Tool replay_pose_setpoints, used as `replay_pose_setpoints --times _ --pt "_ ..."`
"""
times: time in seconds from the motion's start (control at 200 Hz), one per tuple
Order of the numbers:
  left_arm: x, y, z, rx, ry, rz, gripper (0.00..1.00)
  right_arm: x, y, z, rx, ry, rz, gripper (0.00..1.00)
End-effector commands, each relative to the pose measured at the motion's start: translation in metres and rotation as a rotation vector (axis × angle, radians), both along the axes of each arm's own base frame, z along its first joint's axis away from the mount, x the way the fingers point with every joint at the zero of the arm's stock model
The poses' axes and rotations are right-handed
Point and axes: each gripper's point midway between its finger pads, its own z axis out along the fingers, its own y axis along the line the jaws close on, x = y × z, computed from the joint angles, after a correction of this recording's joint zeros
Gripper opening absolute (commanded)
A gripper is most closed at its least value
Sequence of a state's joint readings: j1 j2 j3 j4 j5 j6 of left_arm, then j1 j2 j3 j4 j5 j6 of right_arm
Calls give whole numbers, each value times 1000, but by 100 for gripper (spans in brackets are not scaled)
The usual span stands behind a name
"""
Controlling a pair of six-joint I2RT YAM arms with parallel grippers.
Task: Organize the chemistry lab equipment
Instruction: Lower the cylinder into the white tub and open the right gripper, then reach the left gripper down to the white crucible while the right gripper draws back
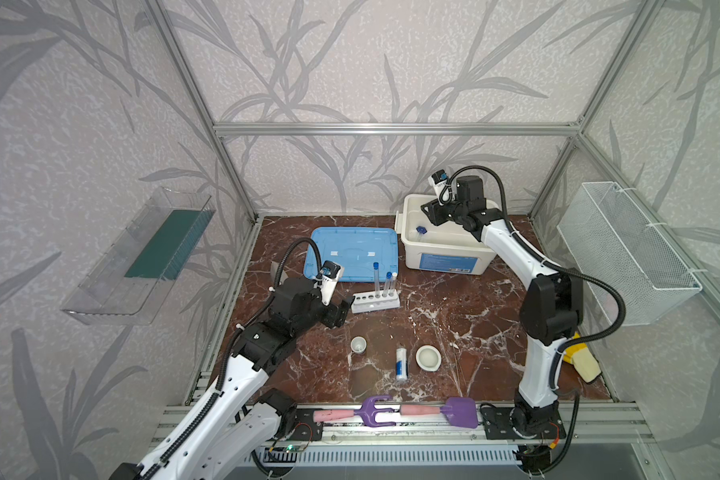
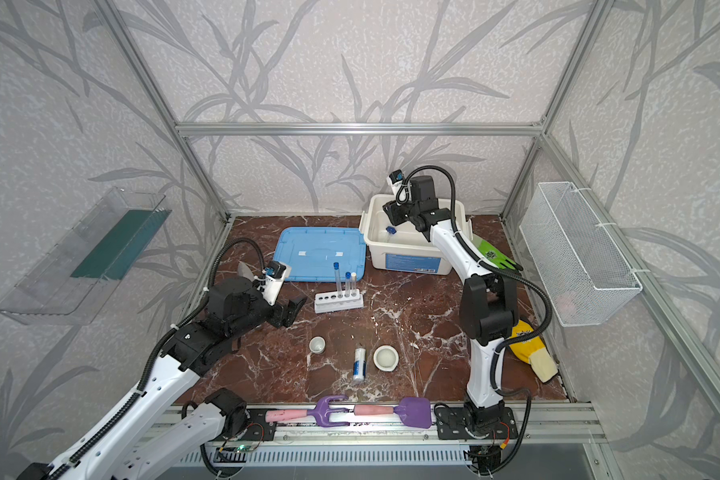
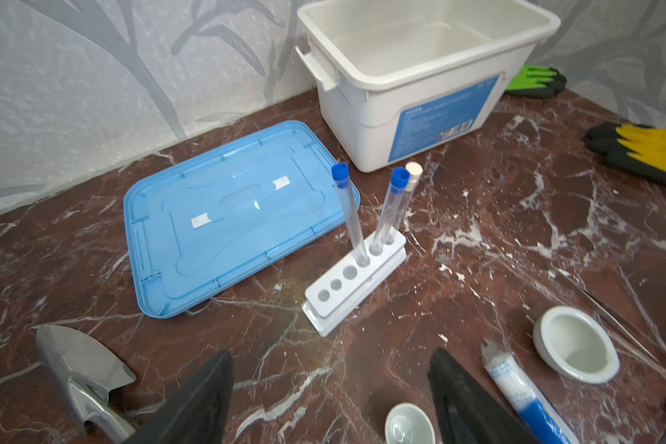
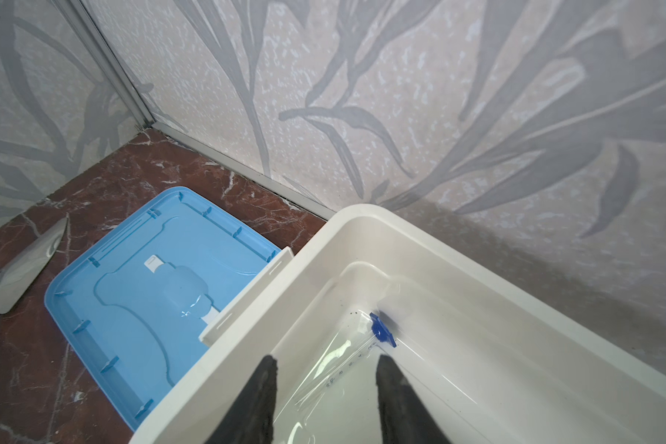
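Note:
The small white cup is next for my left gripper, which should close on the cup's rim (image 1: 353, 342) (image 3: 389, 421), on the side away from the white roll in clear-and-blue plastic wrap.
A white six-hole rack (image 1: 375, 301) stands mid-table and holds three upright test tubes (image 3: 348, 215), two of them blue-capped. My left gripper (image 3: 331, 361) hovers open just left of the rack, with nothing between its fingers. A small white cup (image 1: 358, 345), a white roll in clear-and-blue plastic wrap (image 1: 401, 363) lying flat and a white bowl (image 1: 428, 357) sit nearer the front. My right gripper (image 4: 325, 365) is open over the white bin (image 4: 247, 319). Below it, on the bin floor, lies a clear graduated tube with a small blue piece (image 4: 382, 331) at its end.
The bin's blue lid (image 1: 352, 253) lies flat left of the bin. A metal trowel (image 3: 81, 365) rests by the left arm. Purple garden tools (image 1: 375, 411) lie on the front rail. A yellow glove (image 1: 582, 357) and a green glove (image 2: 495, 253) lie at the right. A wire basket (image 1: 628, 249) hangs on the right wall.

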State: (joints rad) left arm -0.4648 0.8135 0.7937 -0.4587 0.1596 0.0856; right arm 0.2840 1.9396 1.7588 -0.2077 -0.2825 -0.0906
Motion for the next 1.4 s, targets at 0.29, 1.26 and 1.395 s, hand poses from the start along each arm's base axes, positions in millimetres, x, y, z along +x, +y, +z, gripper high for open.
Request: replay_pose_setpoints --times 0.29,1.26,1.395 --pt "-39 -5 -94 239 375 -194 77 -115 -30 42 123 -52 -63 47" --pt "-32 -21 -177 504 525 -253 44 -159 -35 5 179 47 -51 48" --pt "-32 -24 -180 500 546 -262 38 -157 -35 4 178 49 -51 48"
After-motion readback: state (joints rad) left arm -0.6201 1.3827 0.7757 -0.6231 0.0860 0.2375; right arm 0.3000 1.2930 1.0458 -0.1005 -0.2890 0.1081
